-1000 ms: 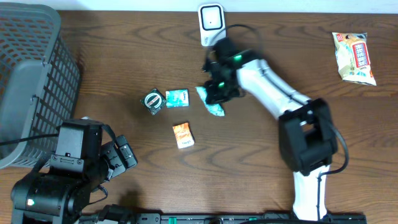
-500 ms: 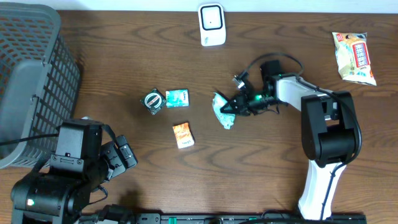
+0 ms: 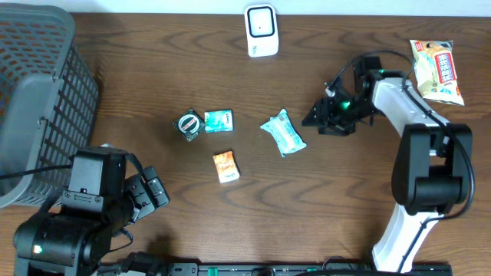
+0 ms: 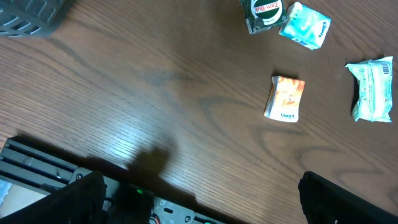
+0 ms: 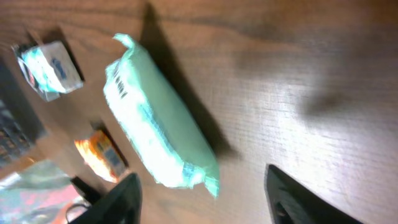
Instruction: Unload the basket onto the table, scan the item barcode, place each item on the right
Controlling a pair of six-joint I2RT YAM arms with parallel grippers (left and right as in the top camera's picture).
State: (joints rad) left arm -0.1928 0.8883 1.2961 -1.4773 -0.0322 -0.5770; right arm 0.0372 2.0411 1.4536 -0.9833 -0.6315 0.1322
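The green packet lies crooked to the right gripper's fingers, so the robot should first turn it straight with that gripper, then pinch the packet's end (image 3: 295,146) away from its barcode.
The item, a pale green packet (image 3: 283,133), lies flat on the table with nothing holding it. A barcode shows at one end of it. My right gripper (image 3: 314,120) hangs just to its right, open, with nothing between the fingers. In the right wrist view the green packet (image 5: 155,134) lies just ahead of the right gripper (image 5: 208,202), apart from both fingers. The white scanner (image 3: 261,31) stands at the table's far edge. At the near left my left gripper (image 3: 149,193) is wide open and empty. The left wrist view shows the left gripper (image 4: 202,205) over bare wood, with the green packet (image 4: 372,88) at the right edge.
A square Zam-Buk box (image 3: 189,123), a small teal packet (image 3: 219,120) and an orange packet (image 3: 225,166) lie left of the item. A grey basket (image 3: 38,100) fills the left side. A snack bag (image 3: 437,70) lies at the far right.
My right gripper carried the green packet away from the scanner, opened and let it go on the table, then drew back to the right. The left arm has not moved.
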